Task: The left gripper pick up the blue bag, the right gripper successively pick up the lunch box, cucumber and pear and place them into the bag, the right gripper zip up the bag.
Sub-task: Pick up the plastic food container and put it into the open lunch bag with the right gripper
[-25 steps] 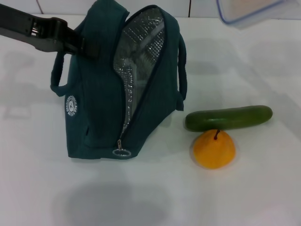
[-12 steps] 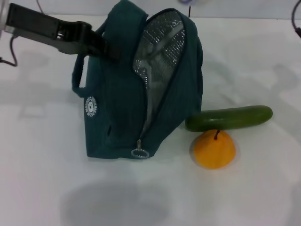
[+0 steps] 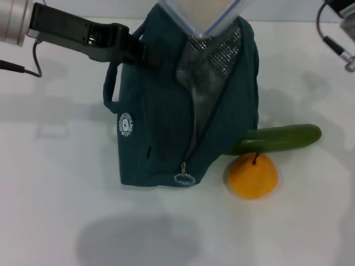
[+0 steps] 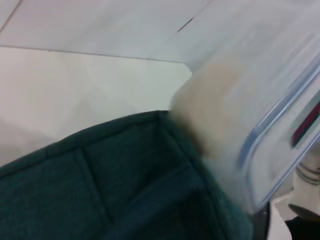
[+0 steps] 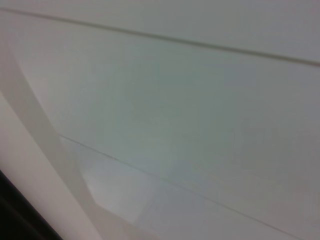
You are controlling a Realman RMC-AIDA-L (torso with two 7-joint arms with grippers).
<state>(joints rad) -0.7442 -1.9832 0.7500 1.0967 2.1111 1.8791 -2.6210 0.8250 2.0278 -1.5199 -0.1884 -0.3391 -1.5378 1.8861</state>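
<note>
Next, I let go of the lunch box with my right gripper inside the blue bag's unzipped opening (image 3: 199,97), against the silver lining.
The blue bag (image 3: 166,122) stands on the white table with its zipper open and the silver lining showing. My left gripper (image 3: 135,53) is shut on the bag's top edge by a handle and holds it upright. The lunch box (image 3: 202,14) hangs tilted at the view's top edge, one corner dipping into the bag's opening. It also shows in the left wrist view (image 4: 260,125), right beside the bag fabric (image 4: 100,185). The cucumber (image 3: 280,138) lies right of the bag, touching it. The pear (image 3: 252,176) sits just in front of the cucumber. The right gripper is out of view.
The right arm's black cable (image 3: 331,41), with a silver plug on it, hangs at the top right corner. The zipper's ring pull (image 3: 184,178) hangs low on the bag's front, and the round white logo (image 3: 126,124) faces left. The table (image 3: 66,210) is plain white. The right wrist view shows only pale surfaces.
My left gripper has carried the bag to the right, up against the cucumber. The lunch box has come from the top right to above the bag's opening, corner down.
</note>
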